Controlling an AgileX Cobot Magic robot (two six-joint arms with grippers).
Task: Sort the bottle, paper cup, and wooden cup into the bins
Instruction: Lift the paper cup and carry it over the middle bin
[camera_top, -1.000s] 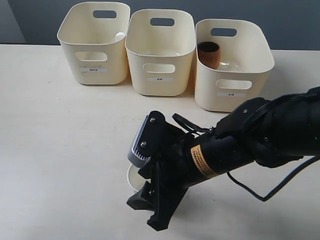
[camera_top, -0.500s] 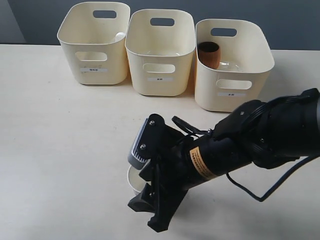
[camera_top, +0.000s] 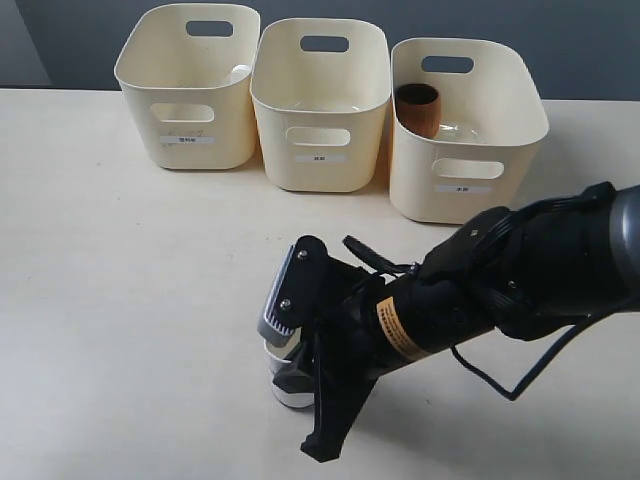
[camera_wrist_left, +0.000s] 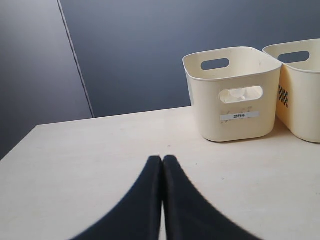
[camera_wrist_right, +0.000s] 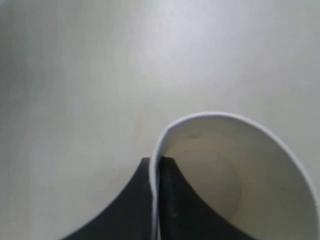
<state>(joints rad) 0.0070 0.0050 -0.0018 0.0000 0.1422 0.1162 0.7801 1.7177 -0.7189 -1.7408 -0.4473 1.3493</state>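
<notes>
Next, I release the white paper cup from my right gripper inside the empty middle bin (camera_top: 312, 106), behind the front side of the bin.
My right gripper (camera_wrist_right: 156, 162) is shut on the white paper cup (camera_wrist_right: 235, 165), with one finger inside the rim and one outside against the wall. In the exterior view the paper cup (camera_top: 289, 383) shows below the wrist, low over the table near the front, with dark print at its base. The wooden cup (camera_top: 418, 108) stands in the right bin (camera_top: 465, 165). A white piece of the bottle (camera_top: 240, 72) shows in the left bin (camera_top: 190, 125) and through that bin's handle cut-out (camera_wrist_left: 240, 94). The middle bin (camera_top: 320, 150) looks empty. My left gripper (camera_wrist_left: 162, 159) is shut on nothing, high over the table.
The three bins stand in a row along the back of the cream table (camera_top: 120, 280). My right arm (camera_top: 520, 280) reaches in from the right across the front. A dark wall (camera_wrist_left: 150, 50) rises behind the table.
My right gripper has closed on the paper cup, and now the cup's side and base show below the wrist. The gripper shifted slightly right.
</notes>
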